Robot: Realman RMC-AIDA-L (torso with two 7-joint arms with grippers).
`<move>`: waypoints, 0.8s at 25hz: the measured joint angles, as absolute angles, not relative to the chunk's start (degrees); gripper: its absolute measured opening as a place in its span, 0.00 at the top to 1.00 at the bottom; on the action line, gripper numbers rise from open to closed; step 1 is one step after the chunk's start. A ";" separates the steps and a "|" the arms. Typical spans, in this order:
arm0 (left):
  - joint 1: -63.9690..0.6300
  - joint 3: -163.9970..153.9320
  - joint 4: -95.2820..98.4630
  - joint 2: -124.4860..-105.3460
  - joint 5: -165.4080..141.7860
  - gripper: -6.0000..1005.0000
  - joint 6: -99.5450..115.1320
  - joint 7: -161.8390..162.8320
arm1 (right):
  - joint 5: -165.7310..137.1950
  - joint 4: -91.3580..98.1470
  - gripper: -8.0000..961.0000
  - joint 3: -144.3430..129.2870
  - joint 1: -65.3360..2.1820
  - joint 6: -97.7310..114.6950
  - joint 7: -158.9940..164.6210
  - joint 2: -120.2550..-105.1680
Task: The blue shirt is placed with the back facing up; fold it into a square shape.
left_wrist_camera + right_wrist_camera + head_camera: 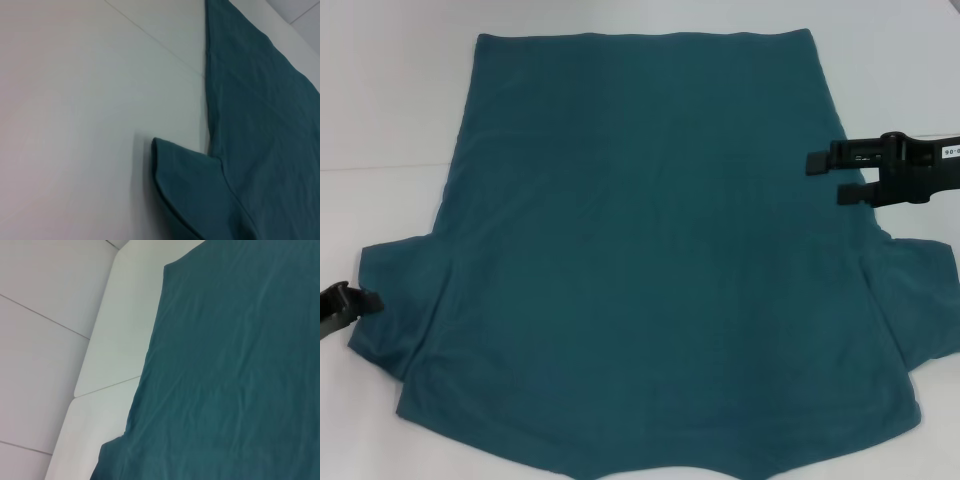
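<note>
I should release the sleeve's outer edge with my left gripper on the shirt's body, well inward of that sleeve's seam (563, 273).
The blue shirt (640, 250) lies spread flat on the white table (380, 100), plain side up, with its hem at the far side and both short sleeves out to the sides. My right gripper (825, 177) is open and hovers over the shirt's right side edge, above the right sleeve (920, 300). My left gripper (350, 305) is at the outer edge of the left sleeve (400, 300), mostly out of frame. The left wrist view shows that sleeve (190, 190) and the shirt's side (260, 125). The right wrist view shows the shirt's body (235, 365).
Bare white table (75, 100) surrounds the shirt on the left, far and right sides. The table's edge (95, 340) and a pale tiled floor (40, 290) show in the right wrist view. The shirt's near edge runs off the head view's bottom.
</note>
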State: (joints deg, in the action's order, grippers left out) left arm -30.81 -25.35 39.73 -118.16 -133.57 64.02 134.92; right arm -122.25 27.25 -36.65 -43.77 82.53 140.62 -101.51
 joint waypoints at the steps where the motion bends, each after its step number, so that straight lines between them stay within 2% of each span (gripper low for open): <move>1: -30.82 -25.30 39.93 -118.16 -133.52 0.98 64.29 135.03 | -122.25 27.26 0.02 -36.65 -43.77 82.53 140.62 -101.51; 6: -30.55 -26.26 44.19 -117.83 -134.41 0.98 65.44 138.55 | -122.25 27.25 0.02 -36.59 -43.77 82.89 140.62 -101.51; 14: -31.34 -26.12 48.00 -116.00 -137.54 0.98 67.25 142.06 | -122.25 27.25 0.02 -36.33 -43.76 82.97 140.62 -101.54; 20: -32.16 -26.43 51.00 -116.13 -137.38 0.98 72.07 143.14 | -122.25 27.25 0.02 -36.28 -43.77 83.15 140.62 -101.60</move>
State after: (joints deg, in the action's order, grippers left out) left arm -32.16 -26.43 51.00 -116.13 -137.38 72.07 143.14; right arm -122.25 27.25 -36.29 -43.77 83.15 140.62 -101.60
